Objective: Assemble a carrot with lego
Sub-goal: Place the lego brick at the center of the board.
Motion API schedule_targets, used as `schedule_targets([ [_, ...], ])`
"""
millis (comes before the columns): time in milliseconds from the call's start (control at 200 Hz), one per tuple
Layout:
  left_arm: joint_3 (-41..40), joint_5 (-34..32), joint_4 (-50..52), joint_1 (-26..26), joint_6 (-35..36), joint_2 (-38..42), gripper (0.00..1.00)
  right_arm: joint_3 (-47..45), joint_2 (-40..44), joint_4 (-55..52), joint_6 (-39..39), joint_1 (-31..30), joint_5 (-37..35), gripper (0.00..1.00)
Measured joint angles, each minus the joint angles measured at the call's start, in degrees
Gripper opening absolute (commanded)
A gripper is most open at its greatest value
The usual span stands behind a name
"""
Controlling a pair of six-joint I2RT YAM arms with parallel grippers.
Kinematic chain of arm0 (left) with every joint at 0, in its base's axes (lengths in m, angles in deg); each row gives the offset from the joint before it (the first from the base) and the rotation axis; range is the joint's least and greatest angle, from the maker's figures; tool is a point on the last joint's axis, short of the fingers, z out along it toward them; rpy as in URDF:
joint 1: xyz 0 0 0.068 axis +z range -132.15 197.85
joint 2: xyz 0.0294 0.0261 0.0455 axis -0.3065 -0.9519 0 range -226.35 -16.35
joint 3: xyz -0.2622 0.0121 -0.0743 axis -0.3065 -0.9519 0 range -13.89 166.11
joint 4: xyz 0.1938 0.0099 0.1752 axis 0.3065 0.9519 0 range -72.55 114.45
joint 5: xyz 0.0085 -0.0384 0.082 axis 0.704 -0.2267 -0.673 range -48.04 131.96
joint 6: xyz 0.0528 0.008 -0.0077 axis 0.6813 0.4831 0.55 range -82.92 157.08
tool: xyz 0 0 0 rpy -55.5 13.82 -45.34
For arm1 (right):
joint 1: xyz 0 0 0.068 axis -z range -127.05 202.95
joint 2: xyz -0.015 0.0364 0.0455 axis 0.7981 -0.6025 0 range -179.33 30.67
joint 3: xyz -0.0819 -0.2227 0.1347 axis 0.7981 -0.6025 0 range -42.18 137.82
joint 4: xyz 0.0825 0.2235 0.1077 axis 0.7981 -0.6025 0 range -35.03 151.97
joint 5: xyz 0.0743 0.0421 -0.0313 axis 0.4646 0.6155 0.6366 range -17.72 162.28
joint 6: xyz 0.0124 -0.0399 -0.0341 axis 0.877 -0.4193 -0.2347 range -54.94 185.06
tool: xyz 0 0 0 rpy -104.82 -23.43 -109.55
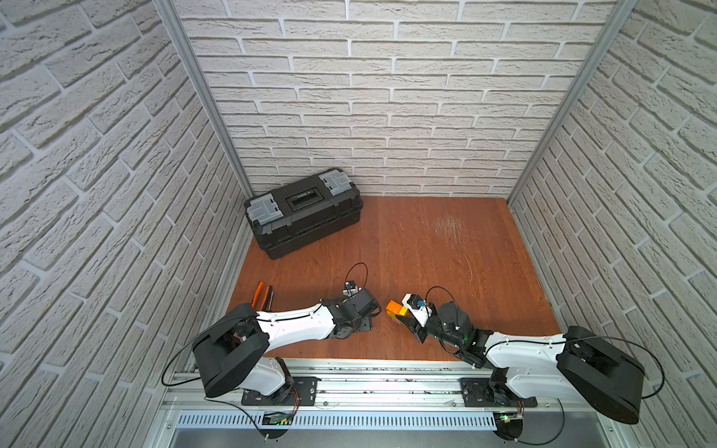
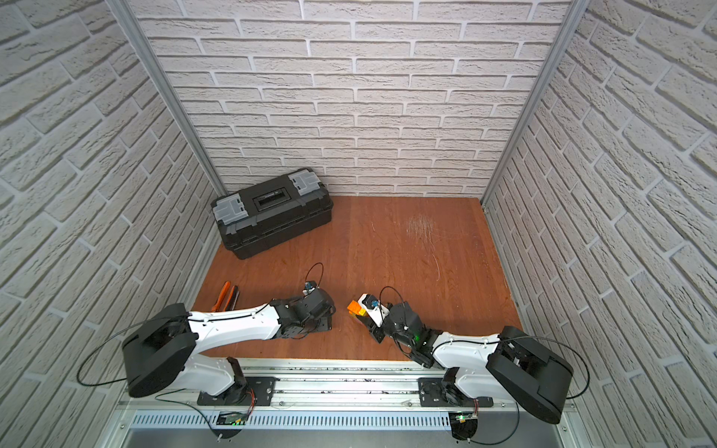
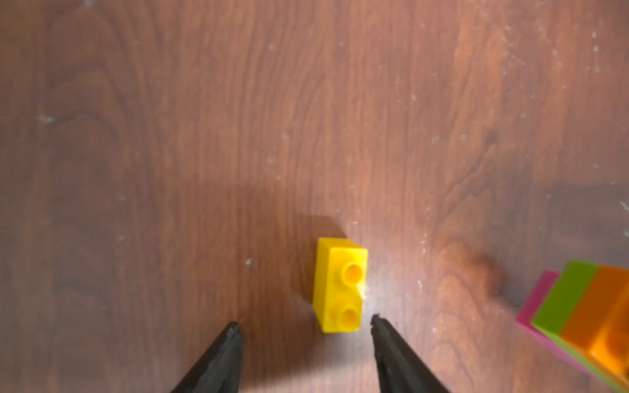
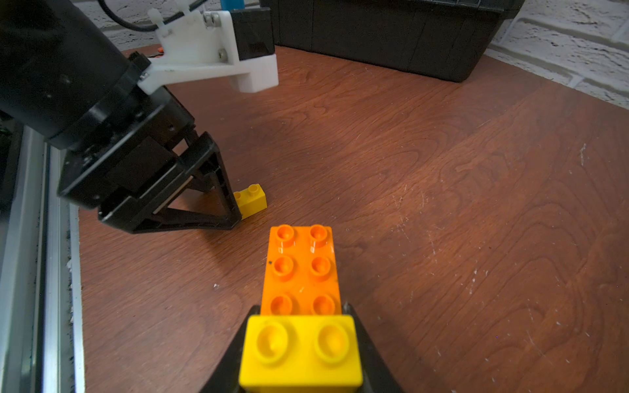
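Note:
The loose yellow brick sits ahead of my left gripper's fingers and off their middle, so I will center the fingers and close them on its long sides [image 3: 320, 281].
My right gripper [image 4: 301, 308] is shut on the carrot [image 4: 301, 268], a partly built stack held low over the table. Its top shows a long orange brick with a small yellow brick [image 4: 299, 350] pressed on near the jaws. The left wrist view shows its pink, lime-green and orange layers [image 3: 578, 306] side-on. In both top views the carrot [image 1: 395, 310] [image 2: 356, 307] sits between the two arms. A loose yellow lego brick [image 3: 340, 285] [image 4: 253, 200] lies on the wood. My left gripper [image 3: 306, 323] [image 1: 365, 325] stands open just in front of it, holding nothing.
A black toolbox [image 1: 306, 211] stands at the back left against the brick wall. Orange-handled pliers [image 1: 260, 294] lie by the left wall, partly under the left arm. An aluminium rail [image 1: 368, 374] runs along the table's front edge.

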Motion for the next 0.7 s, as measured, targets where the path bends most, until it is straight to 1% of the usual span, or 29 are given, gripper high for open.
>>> schedule_targets([
  [85, 0.0, -0.5, 2.0, 0.0, -0.2, 1.5, 0.54, 0.0, 0.0, 0.0, 0.0, 0.0, 0.0, 0.03],
  [145, 0.0, -0.7, 3.3, 0.3, -0.2, 2.6, 0.50, 0.0, 0.0, 0.0, 0.0, 0.0, 0.0, 0.03],
  [330, 0.9, -1.1, 7.1, 2.7, 1.0, 5.7, 0.48, 0.0, 0.0, 0.0, 0.0, 0.0, 0.0, 0.03],
  [445, 2.2, -0.9, 7.7, 4.2, 2.7, 6.5, 0.48, 0.0, 0.0, -0.1, 0.0, 0.0, 0.0, 0.03],
  [700, 2.8, 3.3, 4.8, 4.9, 7.7, 5.9, 0.48, 0.0, -0.9, 0.0, 0.0, 0.0, 0.1, 0.03],
])
